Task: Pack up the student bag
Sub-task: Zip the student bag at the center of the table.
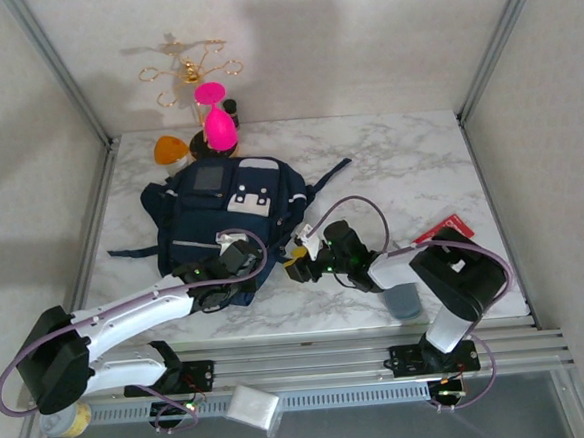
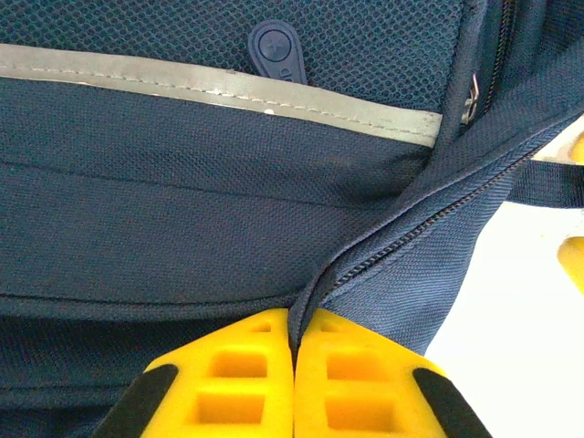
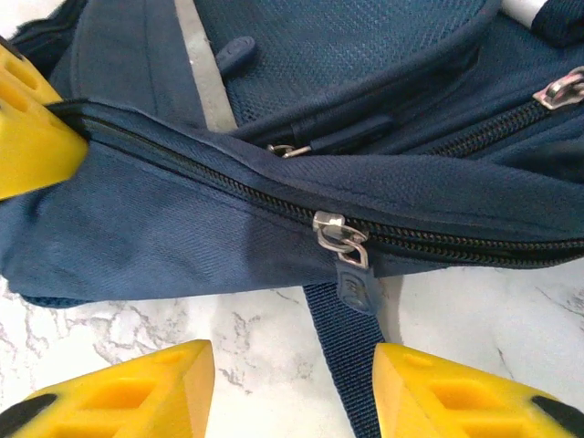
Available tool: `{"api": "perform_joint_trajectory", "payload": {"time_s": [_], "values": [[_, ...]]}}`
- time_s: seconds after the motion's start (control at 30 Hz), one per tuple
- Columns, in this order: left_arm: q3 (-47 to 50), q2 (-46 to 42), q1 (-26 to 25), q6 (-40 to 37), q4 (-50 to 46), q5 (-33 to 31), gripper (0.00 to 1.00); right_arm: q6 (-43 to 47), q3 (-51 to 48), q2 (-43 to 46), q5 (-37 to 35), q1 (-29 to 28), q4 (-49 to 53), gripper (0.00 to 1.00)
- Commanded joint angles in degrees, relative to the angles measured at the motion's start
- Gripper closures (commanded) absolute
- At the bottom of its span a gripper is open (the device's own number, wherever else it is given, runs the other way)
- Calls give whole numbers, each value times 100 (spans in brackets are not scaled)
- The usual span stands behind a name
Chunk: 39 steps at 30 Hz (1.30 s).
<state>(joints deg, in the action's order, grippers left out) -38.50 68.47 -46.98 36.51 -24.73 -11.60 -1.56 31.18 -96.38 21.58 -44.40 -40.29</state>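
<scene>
The zipper slider is partway along the seam, so I need to take its pull tab [image 3: 356, 285] with my right gripper and pull it further while my left gripper holds the fabric.
The student bag [image 1: 221, 209], a navy-blue backpack with pale patches near its top, lies flat on the marble table. My left gripper [image 1: 237, 270] is at the bag's near edge. In the left wrist view its yellow fingers [image 2: 246, 365] are shut on a fold of the bag's fabric [image 2: 310, 301] beside a zipper seam. My right gripper [image 1: 297, 267] sits just right of the bag's near corner. It stands open [image 3: 294, 365] over the marble and a navy strap [image 3: 342, 356], just short of a metal zipper slider with a navy pull tab [image 3: 345, 251]. The zipper line [image 3: 456, 245] looks closed.
A pink egg-shaped object [image 1: 219, 130], an orange piece [image 1: 172, 147] and a gold wire stand [image 1: 187, 74] sit behind the bag. A red flat item [image 1: 443, 230] and a grey cup [image 1: 406, 299] lie by the right arm. Bare marble [image 1: 398, 161] stretches at the back right.
</scene>
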Motion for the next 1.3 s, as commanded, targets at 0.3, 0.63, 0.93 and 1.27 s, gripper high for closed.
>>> {"api": "perform_joint_trajectory", "payload": {"time_s": [0.3, 0.63, 0.93, 1.27], "values": [[-57, -120, 209, 84, 35, -619, 100, 235, 303, -887, 307, 125, -1566, 51], [-52, -173, 233, 137, 14, -641, 100, -178, 242, -794, -162, 432, -1493, 93], [-52, -374, 242, 317, -233, -937, 100, -580, 134, -611, -572, 816, -1287, 100], [75, -430, 242, 343, -229, -791, 100, -1345, 569, -560, -876, 1399, -394, 100]]}}
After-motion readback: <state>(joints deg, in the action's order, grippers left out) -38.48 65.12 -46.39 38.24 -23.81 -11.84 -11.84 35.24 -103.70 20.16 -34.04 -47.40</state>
